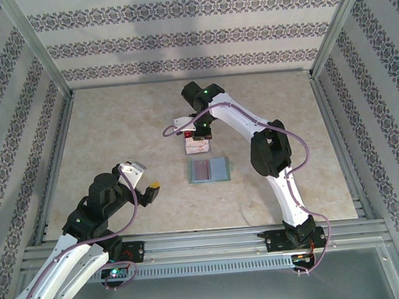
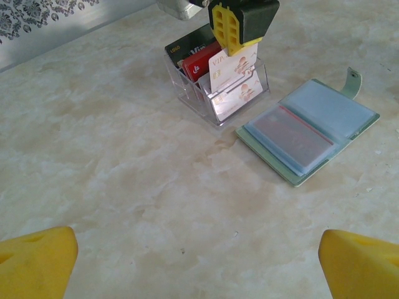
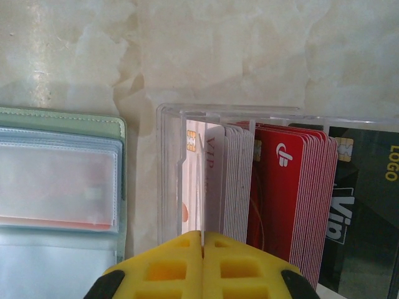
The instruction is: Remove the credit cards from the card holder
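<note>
I should let go of the white credit card, now held edge-on above the slot, with my right gripper in the clear box's front slot [image 1: 198, 145] [image 3: 198, 187], so that it rests against the other white cards.
The card holder [image 1: 210, 169] lies open and flat on the table, grey-green with clear bluish pockets [image 2: 308, 128]. A reddish card [image 2: 288, 132] shows through its left pocket. Just behind it stands a clear slotted box [image 2: 218, 99] with dark [image 2: 187, 45], red [image 2: 201, 62] and white credit cards upright in it. My right gripper [image 3: 202, 249] is above the box's front slot, shut on a white credit card [image 2: 232, 70] held edge-on [image 3: 202, 187]. My left gripper [image 2: 199, 261] hovers open over bare table in front of the box, holding nothing.
The marble-patterned table [image 1: 116, 128] is ringed by patterned walls and a metal frame [image 1: 192, 242] along the near edge. The wallet's strap tab [image 2: 353, 81] sticks out to the far right. The right arm [image 1: 268, 151] reaches in from the right.
</note>
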Controlling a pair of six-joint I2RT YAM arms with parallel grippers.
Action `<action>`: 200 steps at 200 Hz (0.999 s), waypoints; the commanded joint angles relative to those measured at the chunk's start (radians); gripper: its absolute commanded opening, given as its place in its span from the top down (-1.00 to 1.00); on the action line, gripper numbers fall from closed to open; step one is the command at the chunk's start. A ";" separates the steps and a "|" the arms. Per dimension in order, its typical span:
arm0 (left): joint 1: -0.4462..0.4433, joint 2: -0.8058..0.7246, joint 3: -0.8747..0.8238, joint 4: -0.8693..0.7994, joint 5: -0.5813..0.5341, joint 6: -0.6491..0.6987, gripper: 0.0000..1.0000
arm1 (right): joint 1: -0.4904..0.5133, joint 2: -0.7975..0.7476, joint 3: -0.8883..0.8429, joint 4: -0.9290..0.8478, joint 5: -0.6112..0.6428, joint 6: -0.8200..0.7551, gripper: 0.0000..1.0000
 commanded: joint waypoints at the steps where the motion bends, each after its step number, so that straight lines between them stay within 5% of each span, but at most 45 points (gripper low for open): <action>1: 0.011 0.003 -0.011 -0.008 0.015 0.019 -0.99 | -0.011 0.030 0.030 0.003 0.015 -0.002 1.00; 91: 0.014 0.006 -0.013 -0.005 0.023 0.021 -0.99 | -0.017 0.051 0.025 0.022 0.000 0.010 1.00; 200: 0.020 0.012 -0.013 -0.002 0.033 0.021 -0.99 | -0.017 0.028 0.026 0.021 -0.010 0.022 0.71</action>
